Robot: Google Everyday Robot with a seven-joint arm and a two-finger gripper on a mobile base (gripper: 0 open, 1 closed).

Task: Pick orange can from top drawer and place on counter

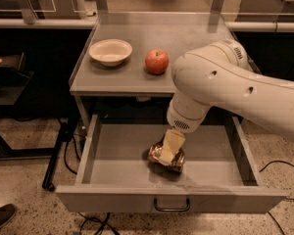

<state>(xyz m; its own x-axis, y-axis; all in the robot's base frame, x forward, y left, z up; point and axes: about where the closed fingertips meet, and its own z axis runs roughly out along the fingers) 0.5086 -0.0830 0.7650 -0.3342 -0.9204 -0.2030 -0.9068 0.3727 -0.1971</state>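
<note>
Next, I grip the middle of the orange can (167, 157) lying in the open top drawer.
The orange can, brownish and shiny, lies on the floor of the open top drawer (117, 151), near its middle front. My gripper (169, 147) reaches down from the big white arm into the drawer and overlaps the can from above, hiding part of it. The can still rests on the drawer floor. The grey counter (122, 80) is directly behind and above the drawer.
A cream bowl (110, 51) and a red apple (157, 61) sit on the counter. The drawer's front panel carries a dark curved handle (171, 207). The white arm (235, 89) covers the counter's right part. Cables lie on the floor at the left.
</note>
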